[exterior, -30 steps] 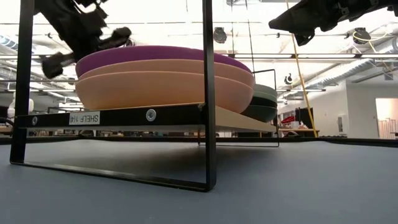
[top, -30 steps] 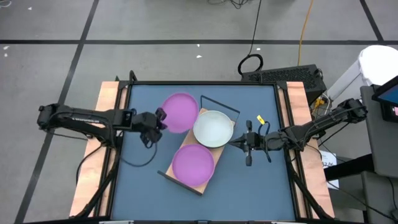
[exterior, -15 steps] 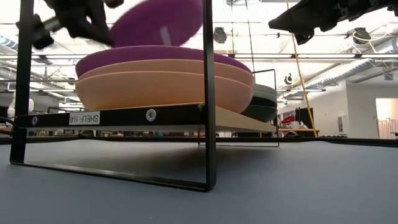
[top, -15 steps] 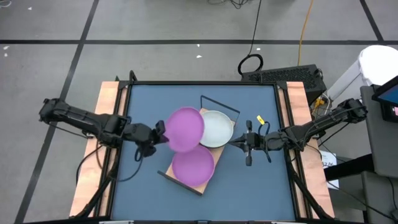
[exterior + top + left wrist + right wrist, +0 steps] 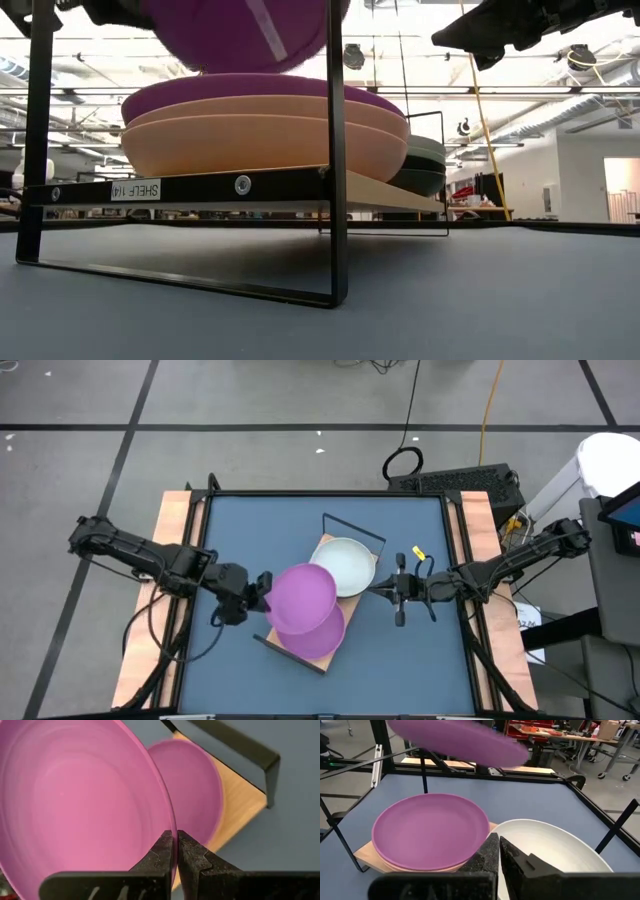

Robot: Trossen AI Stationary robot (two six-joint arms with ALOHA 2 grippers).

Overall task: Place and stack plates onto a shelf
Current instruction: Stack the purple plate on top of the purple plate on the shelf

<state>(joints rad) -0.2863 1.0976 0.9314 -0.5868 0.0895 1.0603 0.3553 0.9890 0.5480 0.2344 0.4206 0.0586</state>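
My left gripper is holding the plate, which I will let go of on top of the second purple plate (image 5: 308, 627) (image 5: 176, 797) at the shelf's near end.
My left gripper (image 5: 265, 586) is shut on a purple plate (image 5: 304, 596) and holds it in the air over the shelf's near end. Below it, a second purple plate (image 5: 430, 830) tops a stack on two pink plates (image 5: 260, 135). A white plate (image 5: 347, 563) tops the far stack, with dark plates (image 5: 425, 165) under it. Both stacks rest on the shelf's wooden board (image 5: 240, 800). My right gripper (image 5: 375, 591) hangs shut and empty beside the white plate, on the table's right side. My left gripper pinches the held plate's rim (image 5: 171, 826) between its two fingers, one on the inner face and one on the underside. The fingers come from the table's left, slanting down. The plate is lifted clear of the stack and tilted.
The shelf's black wire frame (image 5: 356, 526) rises at its far end, and an upright post (image 5: 335, 150) stands at the near end. Bare blue table (image 5: 420, 650) lies around the shelf. Cables and a keyboard (image 5: 455, 482) lie beyond the far edge.
My left gripper has swung toward the table's near edge and a little right, rising and rolling as it went. The purple plate it holds has gone from beside the shelf's far left to over the near stack, tilted.
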